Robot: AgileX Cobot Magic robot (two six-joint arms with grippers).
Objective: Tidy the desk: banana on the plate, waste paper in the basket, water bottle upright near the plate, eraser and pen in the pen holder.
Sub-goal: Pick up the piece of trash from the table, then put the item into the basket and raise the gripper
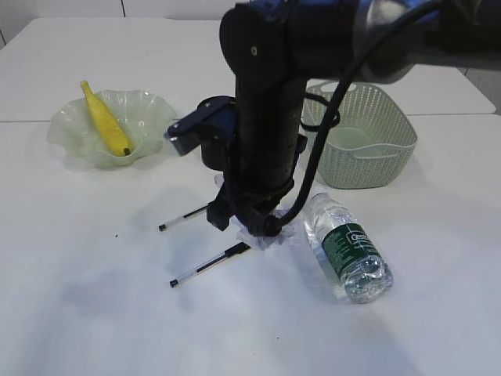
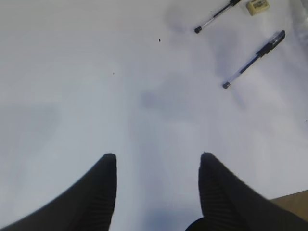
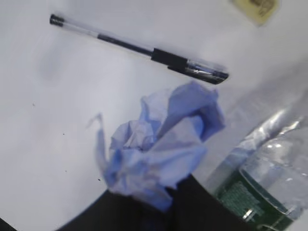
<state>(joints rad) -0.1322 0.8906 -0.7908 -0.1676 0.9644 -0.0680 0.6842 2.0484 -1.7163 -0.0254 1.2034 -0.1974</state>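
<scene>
The waste paper will leave my right gripper inside the middle of the green basket (image 1: 365, 124), beyond the water bottle, where I need to let go of it.
The banana (image 1: 106, 121) lies in the ruffled pale-green plate (image 1: 149, 110) at the left. In the middle of the desk (image 1: 94, 298), my right gripper (image 3: 168, 192) is shut on the crumpled waste paper (image 3: 159, 144), which shows white under the arm (image 1: 266, 236). The water bottle (image 1: 348, 251) lies on its side just right of it. Two pens (image 1: 185, 217) (image 1: 207, 265) rest to the left. The eraser (image 2: 257, 6) lies between the pens. My left gripper (image 2: 156, 156) hangs open over bare desk. The basket (image 1: 364, 145) stands at the back right. I cannot make out the pen holder behind the arm.
The right arm's black links (image 1: 262, 102) block the middle of the exterior view. A seam between two tabletops (image 1: 23, 121) runs across the back. A brown strip of floor shows past the desk's edge (image 2: 293, 202).
</scene>
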